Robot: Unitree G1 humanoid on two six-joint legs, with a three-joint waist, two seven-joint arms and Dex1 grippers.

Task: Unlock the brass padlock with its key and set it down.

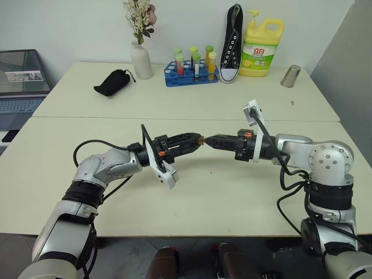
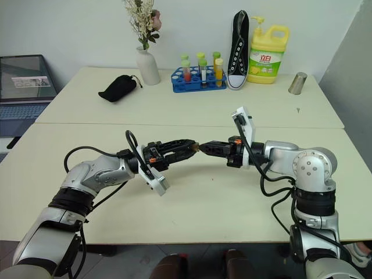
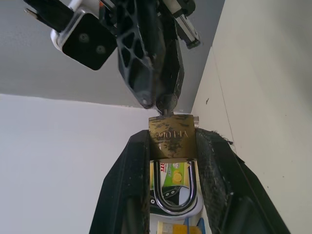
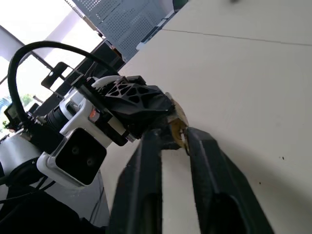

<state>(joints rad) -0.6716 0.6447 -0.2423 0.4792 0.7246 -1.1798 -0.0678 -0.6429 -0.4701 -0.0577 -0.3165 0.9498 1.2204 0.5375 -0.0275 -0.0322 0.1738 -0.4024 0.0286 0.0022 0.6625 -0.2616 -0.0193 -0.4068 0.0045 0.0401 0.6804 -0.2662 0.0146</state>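
The brass padlock's shackle sits inside my left gripper's own fingers, so next my right gripper leaves the key and takes the padlock's body (image 3: 172, 134), freeing my left gripper.
The brass padlock (image 3: 171, 138) is clamped between the two black fingers of my left gripper (image 1: 196, 140), above the middle of the near table. Its silvery shackle (image 3: 174, 197) points back toward the wrist. My right gripper (image 1: 211, 141) faces it from the right, tip to tip. The key (image 3: 165, 110) is a small metal piece at the lock's bottom face, right at the right gripper's fingertips. In the right wrist view the right gripper's fingers (image 4: 148, 161) stand apart with a clear gap, and the brass lock (image 4: 178, 127) sits just beyond them.
On the far table stand a white vase (image 1: 141, 58), a black pouch (image 1: 113, 82), a blue rack of tubes (image 1: 192, 72), a black shoe (image 1: 232, 43), a yellow detergent bottle (image 1: 261, 46) and a metal cup (image 1: 290, 76). A laptop (image 1: 20, 81) sits at the far left.
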